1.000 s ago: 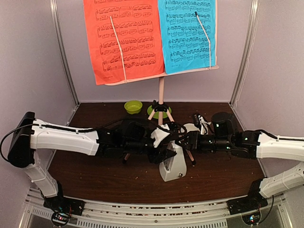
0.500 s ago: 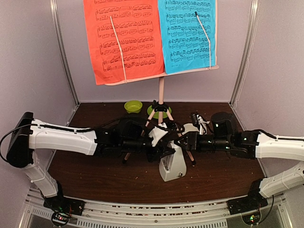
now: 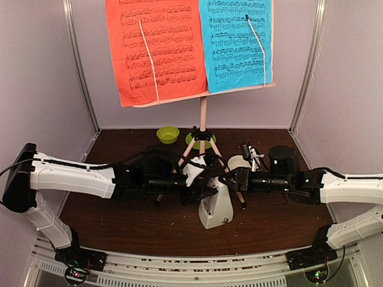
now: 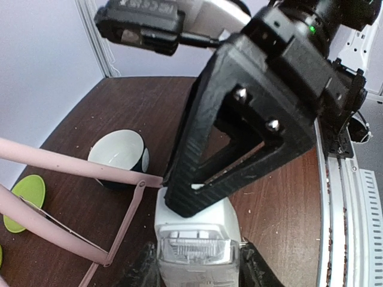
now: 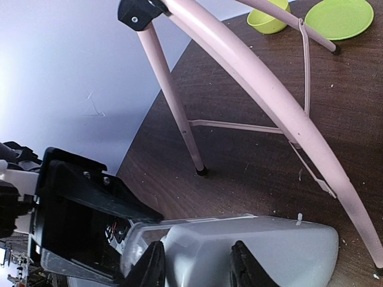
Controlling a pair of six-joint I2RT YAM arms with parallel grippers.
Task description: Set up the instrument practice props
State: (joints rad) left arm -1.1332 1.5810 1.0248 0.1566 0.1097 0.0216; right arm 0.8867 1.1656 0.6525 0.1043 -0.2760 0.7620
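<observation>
Next, my left gripper will release the clear cover of the metronome on the table (image 3: pixel 134 162), in the open spot to the left of the green bowl and a little nearer to me.
The pale pink music stand (image 3: pixel 203 113) is upright at the back of the table, with a red music sheet (image 3: pixel 158 48) and a blue music sheet (image 3: pixel 236 42) on its desk. In front of its tripod legs (image 5: pixel 179 119) stands the small white-grey metronome (image 3: pixel 216 209). My left gripper (image 3: pixel 206 186) reaches in from the left and is shut on the metronome's clear cover; its fingers (image 4: pixel 140 272) press both sides of the cover (image 4: pixel 194 239). From the right, my right gripper (image 3: pixel 228 181) is shut on the metronome's top, fingers (image 5: pixel 152 266) lying against the metronome's body (image 5: pixel 269 251).
A green bowl (image 3: pixel 167 134) and a green plate (image 3: pixel 192 141) sit at the back by the stand's legs. A white bowl with a black base (image 3: pixel 240 162) stands just behind the right gripper. Walls close in the table on three sides.
The left gripper, shut on the metronome's clear cover, has moved slightly left. Both arms have shifted slightly, and the metronome has stayed nearly in place.
</observation>
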